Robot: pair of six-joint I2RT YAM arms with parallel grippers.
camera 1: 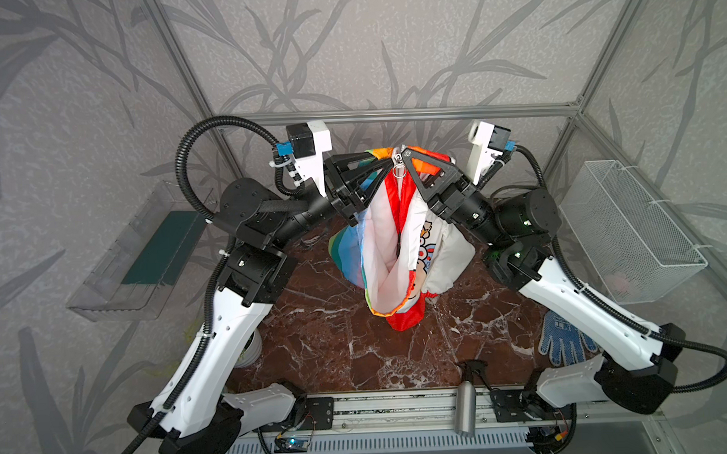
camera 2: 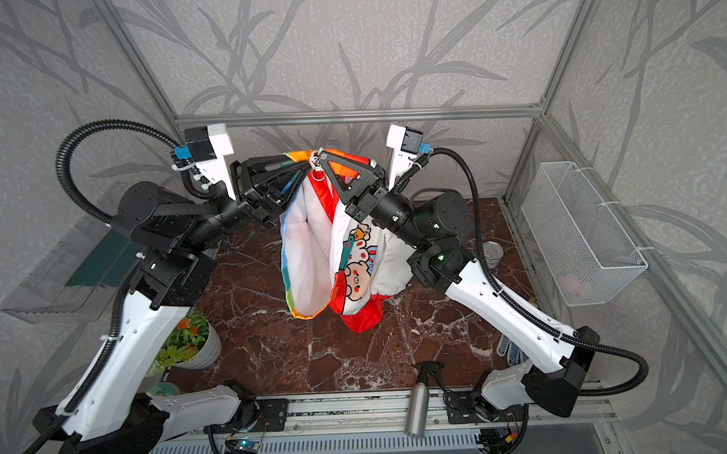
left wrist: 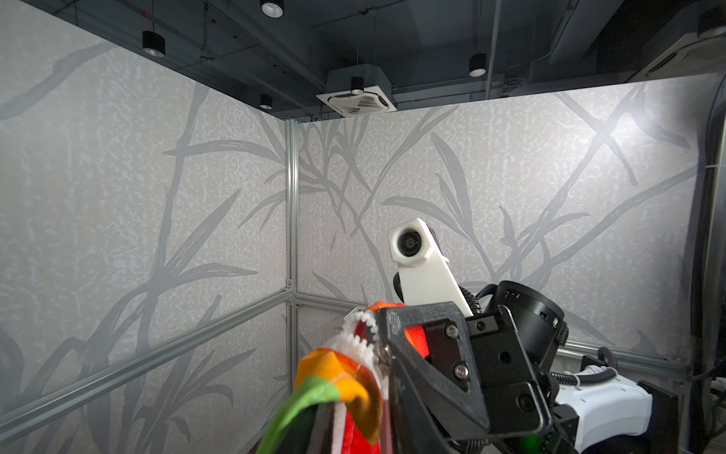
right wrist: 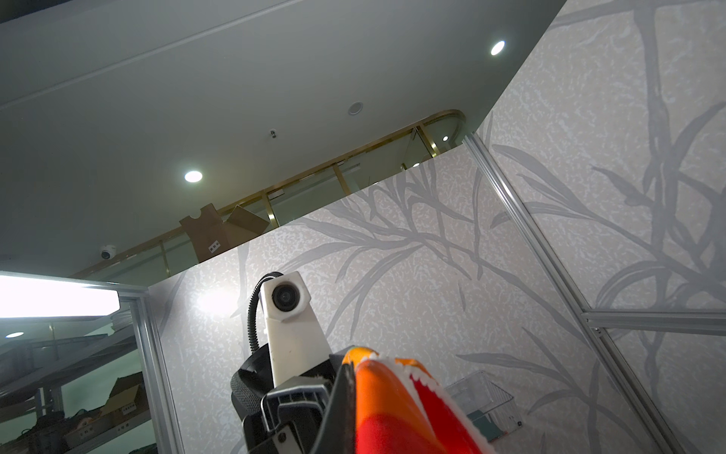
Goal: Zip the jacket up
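The jacket's orange corner bunches over my left fingers; they should open and pinch the corner close beside the slider (camera 1: 398, 159) before my right gripper zips.
The jacket (camera 1: 395, 243) (camera 2: 312, 246) hangs in the air above the marble table, white lining showing and the red hood lowest. Its top edge is pinched from both sides. In both top views my left gripper (camera 1: 385, 160) (camera 2: 304, 163) is shut on the rainbow panel's edge. My right gripper (camera 1: 407, 153) (camera 2: 325, 156) is shut on the red and orange edge. The zipper slider with its metal ring (camera 1: 399, 165) (camera 2: 318, 168) dangles between the two tips. In the left wrist view, white zipper teeth (left wrist: 355, 334) and orange fabric lie between my fingers (left wrist: 353, 416). Orange-red cloth (right wrist: 389, 405) shows at the bottom of the right wrist view.
A blue dotted glove (camera 1: 563, 341) lies at the front right. A white wire basket (camera 1: 628, 231) hangs on the right wall, a clear tray (camera 1: 146, 256) on the left. A metal spray bottle (camera 1: 465, 403) lies at the front edge, a potted plant (camera 2: 191, 342) stands front left.
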